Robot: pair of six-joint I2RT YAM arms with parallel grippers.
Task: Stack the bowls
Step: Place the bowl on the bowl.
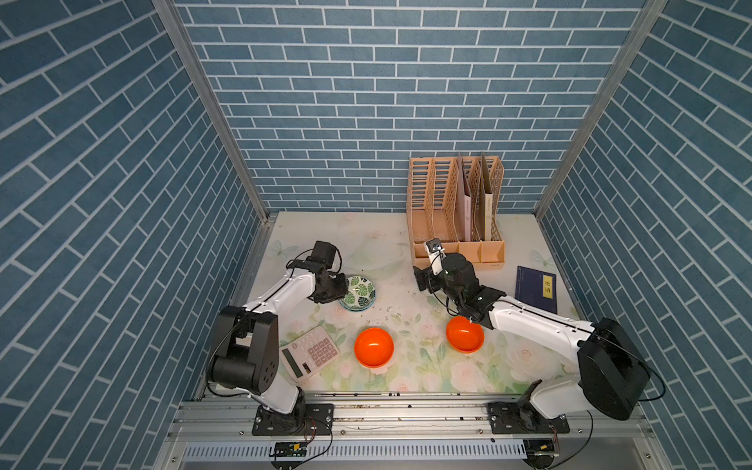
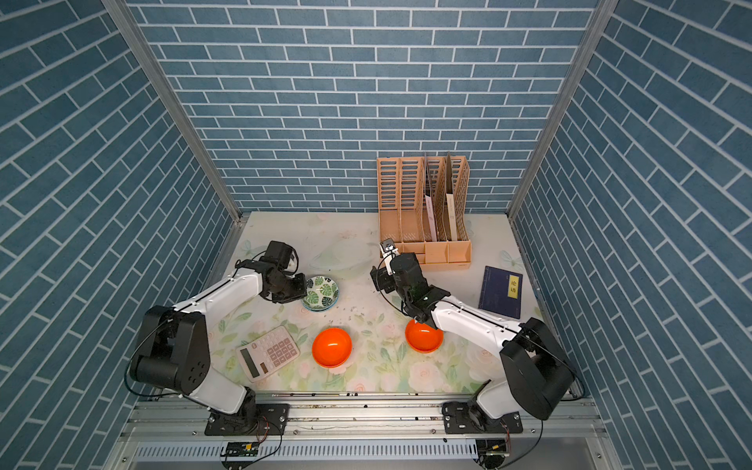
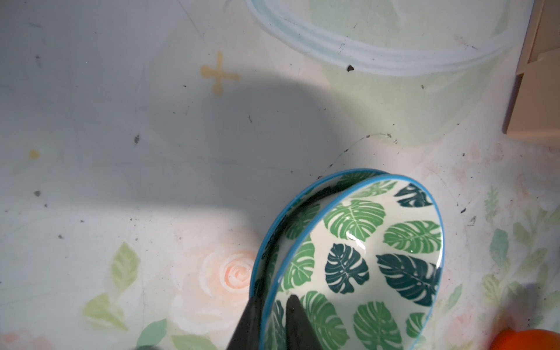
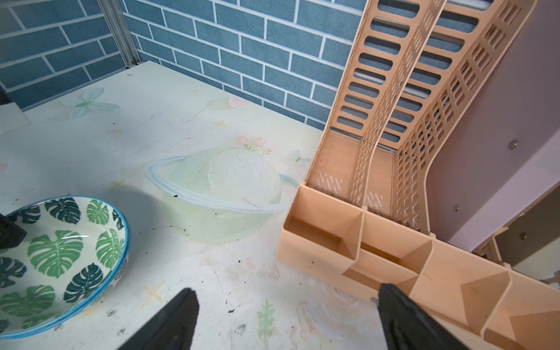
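The upper leaf-print bowl sits slanted in the lower bowl, so the left gripper should open and grip the upper bowl's rim again while the right gripper takes the upper bowl's opposite rim (image 1: 375,291).
Two leaf-print bowls sit nested at the left-middle of the table, the upper bowl (image 1: 358,291) (image 2: 321,292) (image 3: 363,257) (image 4: 60,257) a little off-centre in the lower one (image 3: 300,216). My left gripper (image 1: 339,291) (image 2: 303,291) (image 3: 272,298) straddles the upper bowl's near rim. One finger is inside and one outside, and a thin gap shows beside the inner finger. Two orange bowls stand apart nearer the front, one in the middle (image 1: 373,347) (image 2: 331,347) and one (image 1: 465,335) (image 2: 424,335) partly under my right arm. My right gripper (image 1: 423,278) (image 2: 378,278) (image 4: 286,289) hangs open over bare table, holding nothing.
A pink calculator (image 1: 310,352) lies at the front left. A tan file organiser (image 1: 455,211) (image 4: 378,212) stands at the back right, close to my right gripper. A dark blue book (image 1: 536,289) lies by the right wall. Brick-pattern walls close three sides.
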